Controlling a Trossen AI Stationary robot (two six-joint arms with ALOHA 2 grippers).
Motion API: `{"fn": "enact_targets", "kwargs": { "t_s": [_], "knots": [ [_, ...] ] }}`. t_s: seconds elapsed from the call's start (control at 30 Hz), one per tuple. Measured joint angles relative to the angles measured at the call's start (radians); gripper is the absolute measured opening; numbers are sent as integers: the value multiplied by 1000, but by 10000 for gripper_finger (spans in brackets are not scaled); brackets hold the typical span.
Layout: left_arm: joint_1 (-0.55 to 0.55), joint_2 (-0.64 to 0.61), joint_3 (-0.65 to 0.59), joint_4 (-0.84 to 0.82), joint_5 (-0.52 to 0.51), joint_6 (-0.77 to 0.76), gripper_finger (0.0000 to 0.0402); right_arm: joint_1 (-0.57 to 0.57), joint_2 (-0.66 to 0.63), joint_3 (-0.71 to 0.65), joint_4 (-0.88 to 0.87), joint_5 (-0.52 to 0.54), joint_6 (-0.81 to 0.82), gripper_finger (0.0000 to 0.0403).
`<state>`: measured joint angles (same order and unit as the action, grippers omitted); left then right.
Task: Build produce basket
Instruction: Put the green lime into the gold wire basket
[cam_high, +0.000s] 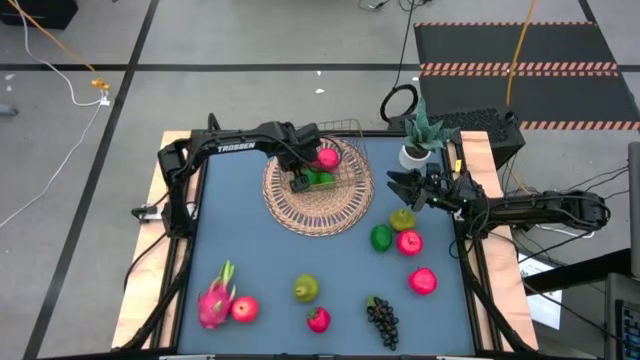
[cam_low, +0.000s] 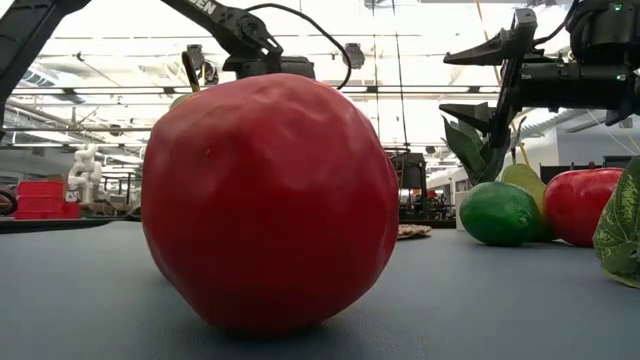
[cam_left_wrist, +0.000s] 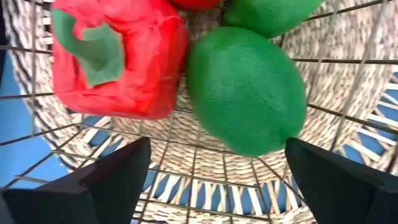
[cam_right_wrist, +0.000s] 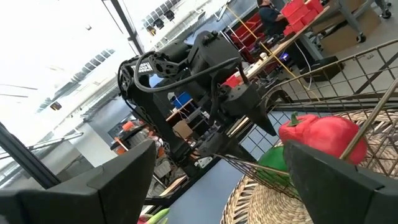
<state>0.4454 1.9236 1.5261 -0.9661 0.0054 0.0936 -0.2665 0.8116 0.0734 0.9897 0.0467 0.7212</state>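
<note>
I should next lift my left gripper up and back toward my base, leaving the green lime in the wire basket (cam_high: 302, 190).
The wire basket (cam_high: 340, 140) stands on the round wicker mat (cam_high: 318, 205). A red fruit with a green stem (cam_left_wrist: 118, 59) and a green lime (cam_left_wrist: 249, 93) lie in it. My left gripper (cam_high: 300, 183) hangs open just above the basket floor, its fingers (cam_left_wrist: 112, 180) on either side of the lime and apart from it. My right gripper (cam_high: 405, 185) is open in the air above a pear (cam_high: 402, 218) and faces the basket (cam_right_wrist: 348, 93). More produce lies on the table: dragon fruit (cam_high: 215, 300), apples (cam_high: 422, 281), grapes (cam_high: 381, 320).
A potted plant (cam_high: 418, 135) stands at the far right corner, behind my right gripper. A lime (cam_high: 381, 237) and an apple (cam_high: 409, 242) lie close together at the right. A red apple (cam_low: 270, 200) fills the low view. The table's left side (cam_high: 230, 220) holds a dragon fruit and a red apple.
</note>
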Motion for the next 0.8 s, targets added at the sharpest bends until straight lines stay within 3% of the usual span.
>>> {"fn": "enact_targets", "kwargs": {
  "t_s": [0.33, 0.53, 0.67, 0.8],
  "knots": [
    [-9, -7, -2, 50, -11, 37, 349, 0, 0, 0, 0, 0, 0, 345],
    [-8, -57, -2, 52, -72, 40, 338, 0, 0, 0, -10, 0, -9, 345],
    [-9, -127, -2, 47, -116, 42, 328, 0, 0, 0, -41, 0, -39, 345],
    [-14, -227, -20, 100, -86, -24, 312, 0, 0, 0, -96, 0, -114, 345]
  ]
}}
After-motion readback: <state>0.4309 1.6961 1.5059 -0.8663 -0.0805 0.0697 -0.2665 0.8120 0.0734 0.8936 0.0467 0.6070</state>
